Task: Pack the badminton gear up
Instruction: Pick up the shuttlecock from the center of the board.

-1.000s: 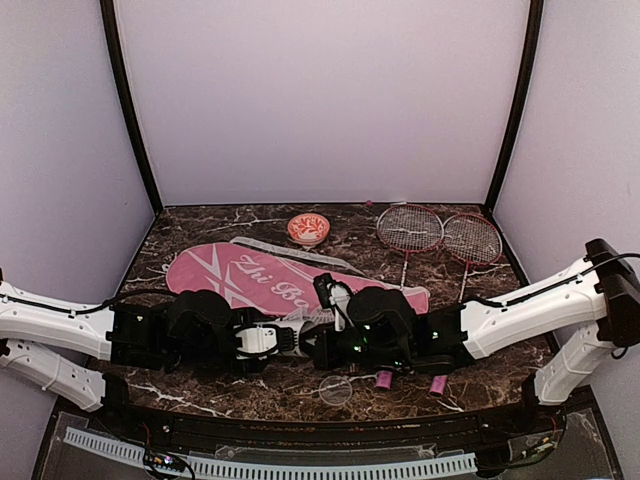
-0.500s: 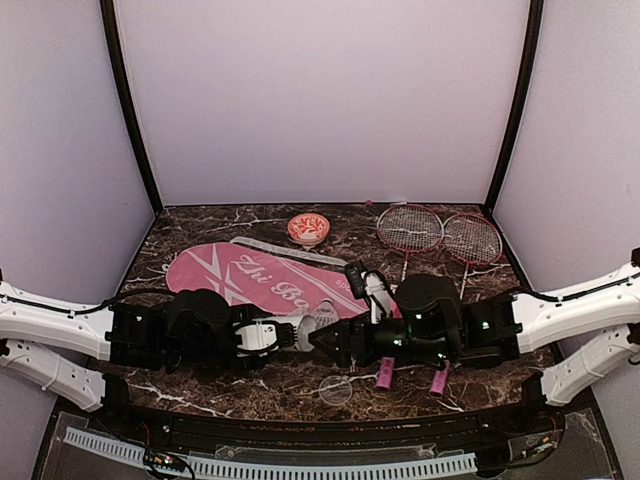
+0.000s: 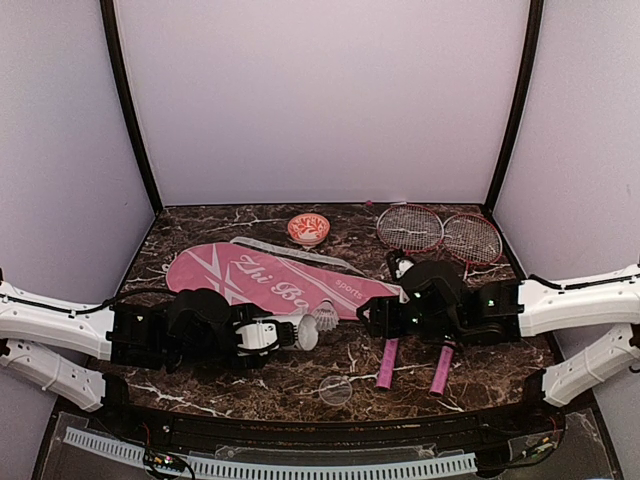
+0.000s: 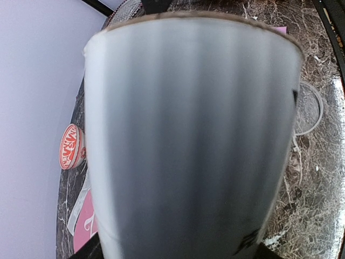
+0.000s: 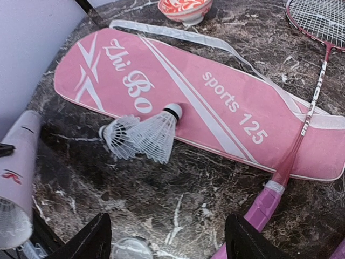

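Observation:
The white shuttlecock has its head resting on the pink cover, and my right gripper needs to grab its wide skirt edge [image 3: 334,324] [image 5: 166,155] next.
My left gripper [image 3: 278,336] is shut on the long white tube [image 3: 303,333], which lies level with its mouth pointing right and fills the left wrist view [image 4: 188,140]. Two white shuttlecocks [image 5: 156,135] lie overlapping, their corks apart, at the near edge of the pink "Zhi Bo" cover [image 5: 215,102], just right of the tube mouth [image 5: 16,216]. My right gripper [image 5: 167,243] hangs open and empty above the table, right of the shuttlecocks [image 3: 325,318]. Two red-framed rackets [image 3: 410,228] lie at the back right, their pink handles [image 3: 386,365] toward me under the right arm.
A red-and-white bowl [image 3: 308,229] stands at the back centre, beyond the cover [image 3: 260,275]. A clear round lid [image 3: 336,390] lies on the marble near the front edge. The cover's white strap [image 5: 178,35] trails along its far side.
My right gripper has opened and drawn back to the right, away from the tube mouth. That uncovers the shuttlecocks and racket handles. The left arm and tube have stayed put.

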`<move>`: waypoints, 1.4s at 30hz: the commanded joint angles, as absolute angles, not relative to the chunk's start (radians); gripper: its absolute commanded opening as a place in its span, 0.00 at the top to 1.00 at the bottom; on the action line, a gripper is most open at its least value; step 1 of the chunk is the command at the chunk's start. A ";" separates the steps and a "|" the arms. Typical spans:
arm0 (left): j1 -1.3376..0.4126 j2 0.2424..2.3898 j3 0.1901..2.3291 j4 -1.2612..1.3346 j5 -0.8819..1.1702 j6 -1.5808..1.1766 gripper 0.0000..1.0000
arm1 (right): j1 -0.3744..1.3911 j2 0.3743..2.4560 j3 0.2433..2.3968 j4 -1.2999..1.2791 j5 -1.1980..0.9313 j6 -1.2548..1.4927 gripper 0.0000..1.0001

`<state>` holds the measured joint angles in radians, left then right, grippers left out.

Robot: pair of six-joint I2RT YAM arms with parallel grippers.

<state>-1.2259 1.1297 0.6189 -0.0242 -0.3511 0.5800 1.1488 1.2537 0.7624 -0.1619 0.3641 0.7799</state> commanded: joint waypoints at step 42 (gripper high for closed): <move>-1.224 1.106 0.641 -0.018 -0.322 0.565 0.35 | 1.083 1.872 1.082 0.042 0.424 0.515 0.81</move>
<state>-1.2259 1.1290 0.6189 -0.0246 -0.3325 0.5800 1.0882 1.8481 1.0504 0.0235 0.3702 0.5079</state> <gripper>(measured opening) 0.652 0.218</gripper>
